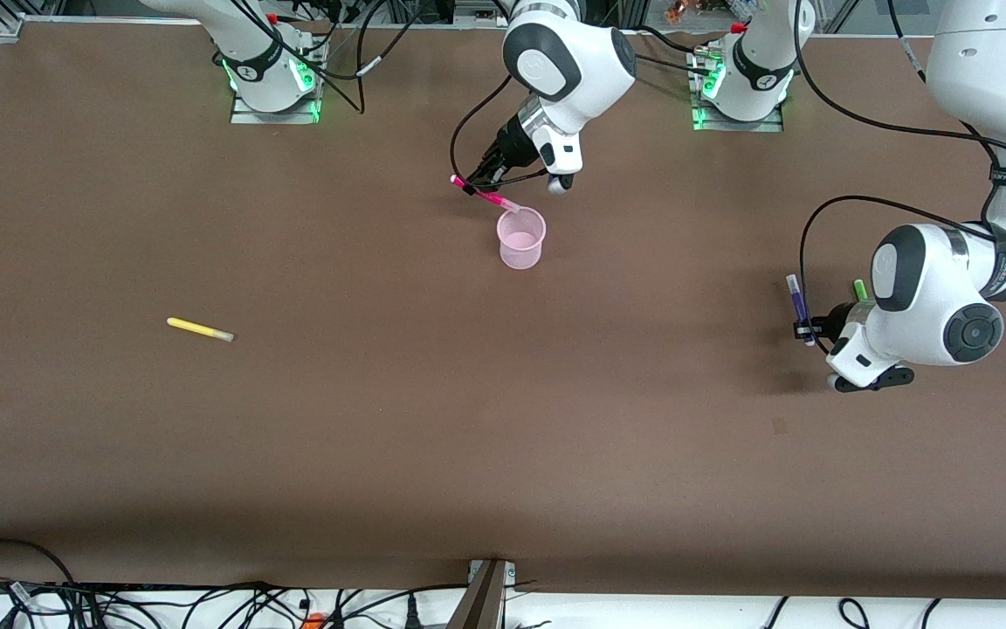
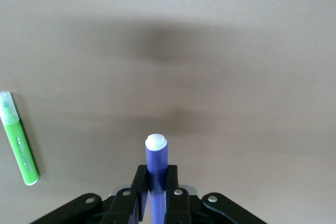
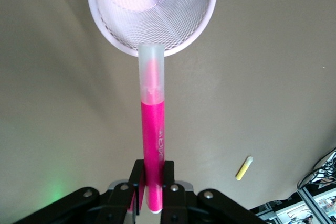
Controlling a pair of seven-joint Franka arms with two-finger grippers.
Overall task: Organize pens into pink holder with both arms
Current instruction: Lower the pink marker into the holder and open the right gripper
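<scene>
The robot's right gripper needs to release the magenta-pink pen inside the pink holder, so that it leans on the rim [image 1: 514,232] [image 3: 151,11] nearest this gripper.
The pink holder [image 1: 521,238] [image 3: 152,9] stands upright near the table's middle, with nothing inside that shows. My right gripper [image 1: 474,186] [image 3: 153,179] is shut on the magenta-pink pen [image 1: 485,194] [image 3: 152,129], held slanting with its pale tip at the holder's rim. Toward the left arm's end of the table, my left gripper [image 1: 804,330] [image 2: 156,182] is shut on the purple pen [image 1: 797,304] [image 2: 156,163], held above the table. The green pen [image 1: 860,289] [image 2: 18,140] lies on the table beside it. The yellow pen [image 1: 199,329] [image 3: 243,168] lies toward the right arm's end.
A small dark mark [image 1: 780,425] shows on the brown table [image 1: 381,437], nearer the front camera than the left gripper. Cables [image 1: 206,603] and a bracket [image 1: 487,592] run along the table's near edge. Both arm bases [image 1: 276,79] [image 1: 740,87] stand at the top edge.
</scene>
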